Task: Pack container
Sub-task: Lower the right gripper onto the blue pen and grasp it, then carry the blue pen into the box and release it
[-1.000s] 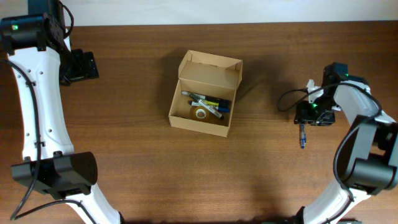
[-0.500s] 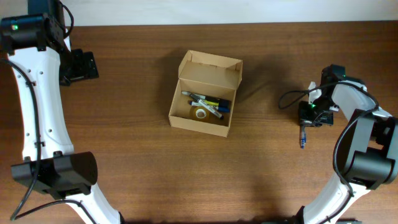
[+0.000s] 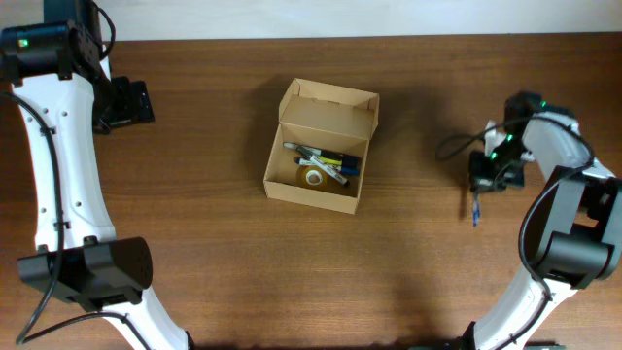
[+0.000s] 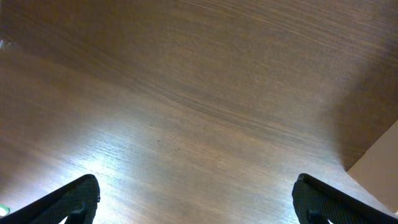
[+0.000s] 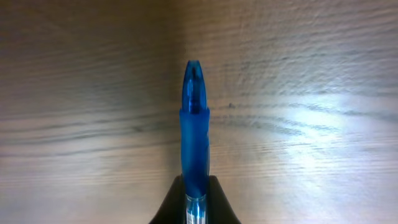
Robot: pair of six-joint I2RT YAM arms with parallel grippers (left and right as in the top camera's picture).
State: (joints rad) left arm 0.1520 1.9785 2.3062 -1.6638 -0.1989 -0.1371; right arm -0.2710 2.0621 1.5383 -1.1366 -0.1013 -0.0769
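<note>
I should use my right gripper to set the blue pen down in the box and release it on the pens [image 3: 320, 168] just behind the tape roll.
The container [image 3: 321, 160], a tan cardboard box with its flap lid standing open, sits mid-table with pens and a tape roll [image 3: 313, 177] inside. At the right, my right gripper [image 3: 485, 191] is shut on a blue pen [image 3: 475, 209], which sticks out toward the table's front. In the right wrist view the black fingertips [image 5: 214, 202] pinch the pen [image 5: 194, 130] on both sides, with my right gripper [image 5: 195, 200] over bare wood. My left gripper [image 3: 131, 102] hangs open at the far left, well away from the box. Its jaws [image 4: 196, 202] stand wide with nothing between them.
A corner of the box [image 4: 380, 167] shows at the right edge of the left wrist view. A black cable [image 3: 452, 151] loops beside the right wrist. Bare brown tabletop [image 3: 194, 243] surrounds the box, and a pale wall runs along the back.
My right gripper has gone from half open to shut on the blue pen, and its wrist has shifted slightly back. The left arm has not moved.
</note>
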